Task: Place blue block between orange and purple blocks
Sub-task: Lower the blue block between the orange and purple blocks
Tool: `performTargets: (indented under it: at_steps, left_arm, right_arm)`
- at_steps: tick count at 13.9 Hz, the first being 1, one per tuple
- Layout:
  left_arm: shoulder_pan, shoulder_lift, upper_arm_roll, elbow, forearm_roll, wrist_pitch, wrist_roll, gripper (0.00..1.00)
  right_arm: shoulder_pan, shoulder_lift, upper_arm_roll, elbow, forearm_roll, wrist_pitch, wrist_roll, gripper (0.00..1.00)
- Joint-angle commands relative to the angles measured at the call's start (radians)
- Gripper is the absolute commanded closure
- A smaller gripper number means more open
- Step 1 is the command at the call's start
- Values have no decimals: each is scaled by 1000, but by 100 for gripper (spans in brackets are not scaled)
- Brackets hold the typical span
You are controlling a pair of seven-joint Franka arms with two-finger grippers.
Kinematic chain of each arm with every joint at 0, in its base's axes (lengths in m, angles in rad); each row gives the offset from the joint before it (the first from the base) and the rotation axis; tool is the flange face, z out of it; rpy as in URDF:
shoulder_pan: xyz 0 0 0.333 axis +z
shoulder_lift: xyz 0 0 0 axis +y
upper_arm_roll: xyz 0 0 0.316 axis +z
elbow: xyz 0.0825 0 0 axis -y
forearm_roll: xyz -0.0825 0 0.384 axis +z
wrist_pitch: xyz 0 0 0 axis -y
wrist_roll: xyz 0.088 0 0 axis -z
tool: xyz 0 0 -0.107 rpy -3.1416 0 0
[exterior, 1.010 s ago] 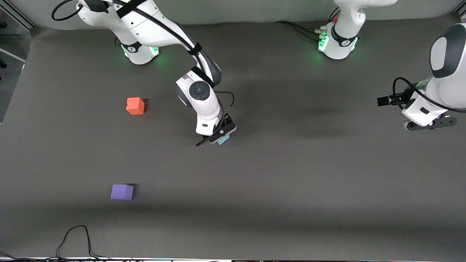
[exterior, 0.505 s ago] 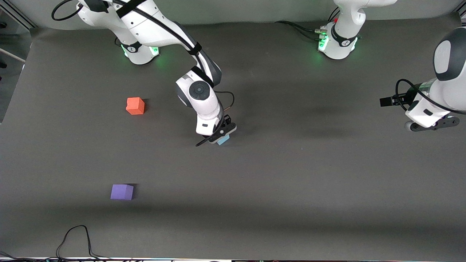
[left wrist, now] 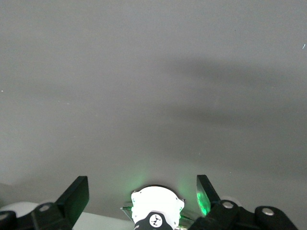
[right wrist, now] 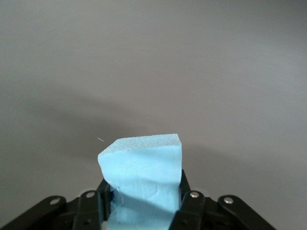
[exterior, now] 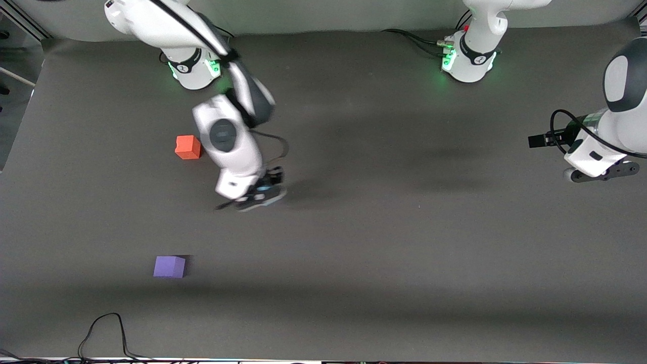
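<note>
I need to release the light blue block with my right gripper on the mat midway (exterior: 182, 205) between the orange and purple blocks.
My right gripper (exterior: 259, 196) is shut on the light blue block (right wrist: 142, 182) and holds it in the air over the table's middle, toward the right arm's end. In the front view the block is almost hidden under the hand. The orange block (exterior: 188, 147) lies on the table near the right arm's base. The purple block (exterior: 169, 266) lies nearer to the front camera than the orange one. My left gripper (exterior: 601, 173) waits open and empty at the left arm's end of the table; its fingers (left wrist: 76, 199) stand wide apart.
The dark grey table mat (exterior: 404, 242) carries only the two cubes. A black cable (exterior: 106, 328) loops on the mat at its front edge, nearer to the front camera than the purple block. The left arm's base (left wrist: 157, 211) shows between the left gripper's fingers.
My right gripper has lifted the blue block off the mat and carried it toward the right arm's end of the table, closer to the orange and purple blocks. The left arm has barely moved.
</note>
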Motion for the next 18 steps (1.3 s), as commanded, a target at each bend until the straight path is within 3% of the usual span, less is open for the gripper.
performTargets:
  at_steps: [1,4,6,9,13,16,18]
  left_arm:
    - [0,-73,-3,10,-4,-30,2,0]
    - [-10,-172,-6,-4,-4,27,-3,0]
    - [-14,-226,-8,-26,-4,44,-4,0]
    - [-17,-214,-8,4,-57,124,2,0]
    - [-19,-182,-15,50,-56,110,5,0]
    - [-14,-174,-12,64,-51,110,6,0]
    - [-5,-138,-12,107,-51,107,6,0]
  right_arm:
    - [-155,-133,-48,-48,67,-151,-105,85]
    - [-173,-158,-267,-122,90,-161,-321,84]
    - [-173,-137,-337,-172,136,-135,-340,85]
    - [-169,-36,-335,-196,144,0,-314,85]
    - [-160,81,-326,-205,186,144,-325,85]
    - [-114,126,-326,-206,271,199,-325,85]
    - [-98,138,-326,-205,276,213,-325,85]
